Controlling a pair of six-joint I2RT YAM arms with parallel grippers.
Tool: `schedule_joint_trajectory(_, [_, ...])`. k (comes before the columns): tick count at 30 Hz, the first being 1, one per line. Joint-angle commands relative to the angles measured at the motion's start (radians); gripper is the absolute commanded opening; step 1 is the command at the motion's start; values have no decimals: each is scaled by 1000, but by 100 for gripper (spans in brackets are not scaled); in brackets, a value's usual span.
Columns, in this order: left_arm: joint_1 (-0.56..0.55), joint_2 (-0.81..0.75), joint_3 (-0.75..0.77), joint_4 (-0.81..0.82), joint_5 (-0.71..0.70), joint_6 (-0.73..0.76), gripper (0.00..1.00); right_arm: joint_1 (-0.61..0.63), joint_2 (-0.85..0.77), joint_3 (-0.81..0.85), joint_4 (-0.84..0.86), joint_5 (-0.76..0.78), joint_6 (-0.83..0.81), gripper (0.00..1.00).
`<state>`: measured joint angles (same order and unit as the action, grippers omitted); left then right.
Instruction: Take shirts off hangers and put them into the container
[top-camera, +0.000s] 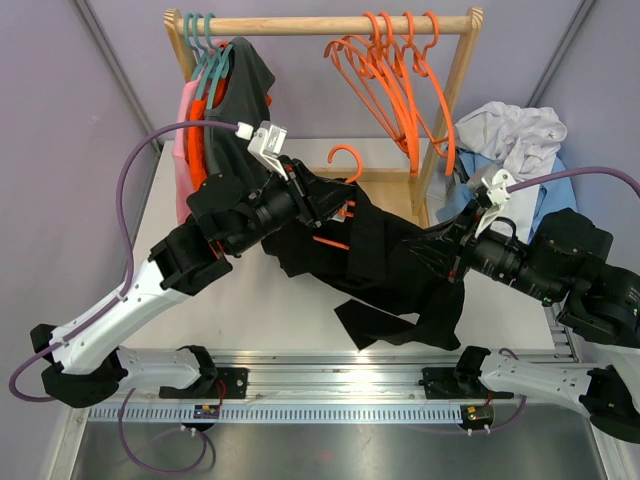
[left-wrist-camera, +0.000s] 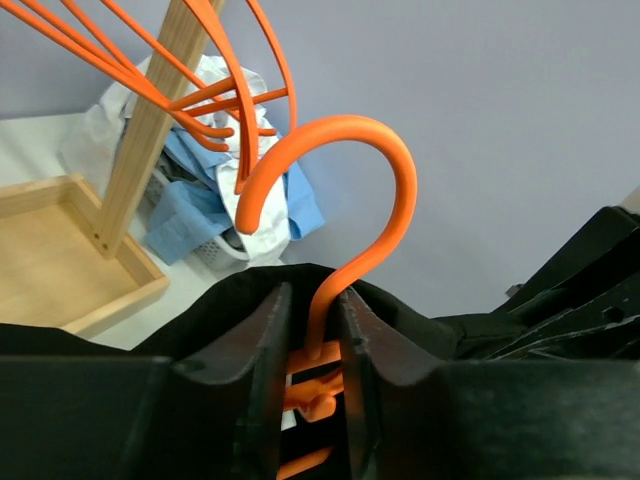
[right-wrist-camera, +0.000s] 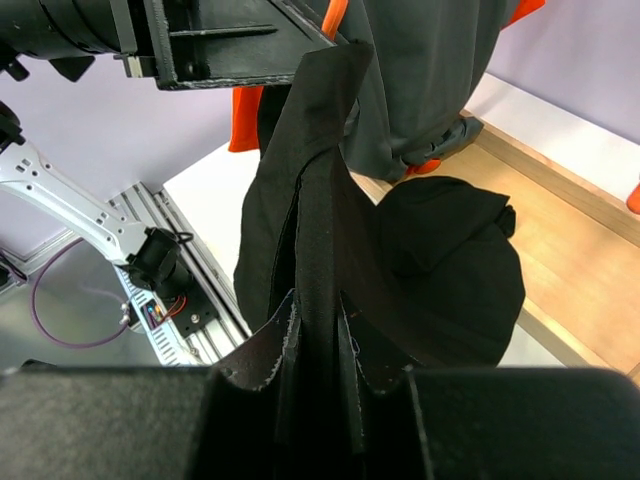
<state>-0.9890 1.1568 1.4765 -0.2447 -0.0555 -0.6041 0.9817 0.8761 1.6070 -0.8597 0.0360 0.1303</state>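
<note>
The black shirt still covers the orange hanger's far end. Next, my right gripper takes a new grip on the shirt's edge (top-camera: 428, 270) and pulls it off, away from my left gripper.
A black shirt (top-camera: 390, 270) hangs stretched between my two grippers above the table. Its orange hanger (top-camera: 345, 157) still sits in the collar, hook upward. My left gripper (top-camera: 335, 205) is at the collar. In the left wrist view its jaws (left-wrist-camera: 314, 300) are shut on the neck of the orange hanger (left-wrist-camera: 390, 160), with black cloth (left-wrist-camera: 200, 310) around them. My right gripper (top-camera: 452, 255) is shut on a fold of the shirt's edge (right-wrist-camera: 320, 200), which runs up out of its jaws (right-wrist-camera: 318, 305). The container (left-wrist-camera: 205, 252) stands right of the rack, heaped with white and light blue shirts (top-camera: 515, 135).
A wooden rack (top-camera: 320, 25) stands at the back. Teal hangers at its left end carry a dark grey shirt (top-camera: 245, 90) with pink (top-camera: 184, 140) and orange cloth behind it. Several bare orange hangers (top-camera: 400, 80) hang at its right end. The rack's flat wooden base (right-wrist-camera: 560, 250) lies under them.
</note>
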Motion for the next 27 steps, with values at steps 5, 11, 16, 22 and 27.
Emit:
schedule_joint_trajectory(5, [1,47,5,87,72,-20,0,5,8,1,105,-12,2,0])
schedule_joint_trajectory(11, [-3,44,42,26,-30,44,0,3,20,5,71,-1,3,33])
schedule_joint_trajectory(16, [-4,35,100,-47,-168,125,0,5,20,2,33,-1,-9,68])
schedule_joint_trajectory(22, [-2,41,188,-128,-268,208,0,5,-23,-51,13,25,-9,82])
schedule_joint_trajectory(27, [-2,46,277,-157,-265,233,0,5,-48,-101,2,30,2,80])
